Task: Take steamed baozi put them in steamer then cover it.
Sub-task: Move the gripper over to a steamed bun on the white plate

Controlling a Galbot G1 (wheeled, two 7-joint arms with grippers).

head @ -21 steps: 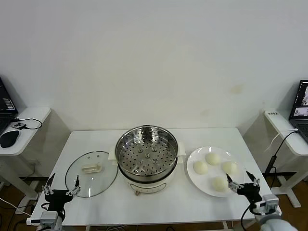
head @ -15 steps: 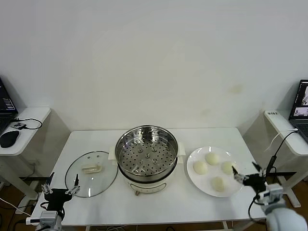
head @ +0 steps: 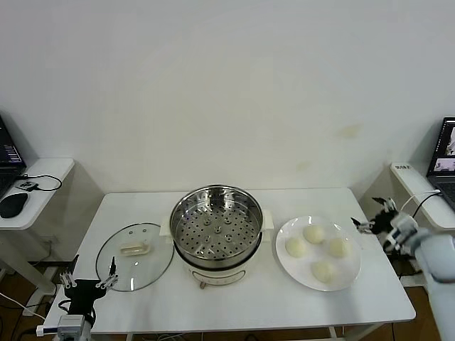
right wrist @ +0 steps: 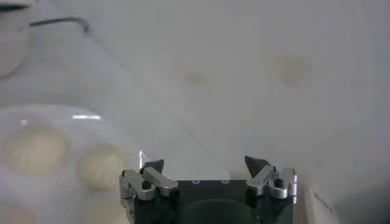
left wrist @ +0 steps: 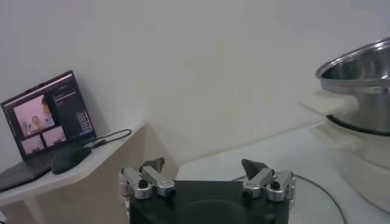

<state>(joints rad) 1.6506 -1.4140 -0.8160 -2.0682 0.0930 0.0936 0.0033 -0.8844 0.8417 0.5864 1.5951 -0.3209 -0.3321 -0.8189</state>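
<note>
I need to close my right gripper around the middle of the baozi (head: pixel 313 234) (right wrist: pixel 100 167) nearest the wall, at the back of the white plate.
Four cream-white baozi (head: pixel 313 233) lie on a white plate (head: pixel 287 266) at the table's right. The steel steamer (head: pixel 216 222) stands at the centre with its perforated tray bare. The glass cover (head: pixel 134 255) lies flat on the table left of it, cream handle up. My right gripper (head: pixel 370 215) is open and empty, raised just beyond the plate's right rim; its wrist view (right wrist: pixel 204 164) shows four baozi (right wrist: pixel 35 150) on the plate, two of them cut off by the lower edge. My left gripper (head: pixel 90 273) is open and empty, raised at the table's front-left edge near the cover; its wrist view (left wrist: pixel 203 165) shows the steamer (left wrist: pixel 359 79).
A side desk with a mouse (head: pixel 13 204) and laptop stands at the left. Another side desk with a laptop (head: pixel 442 153) and cables stands at the right, close behind my right arm. Bare white tabletop (head: pixel 242 298) lies in front of the steamer.
My right gripper has risen from the front-right table edge and moved back to the plate's right side. My left gripper has barely moved. The baozi, steamer and cover have not moved.
</note>
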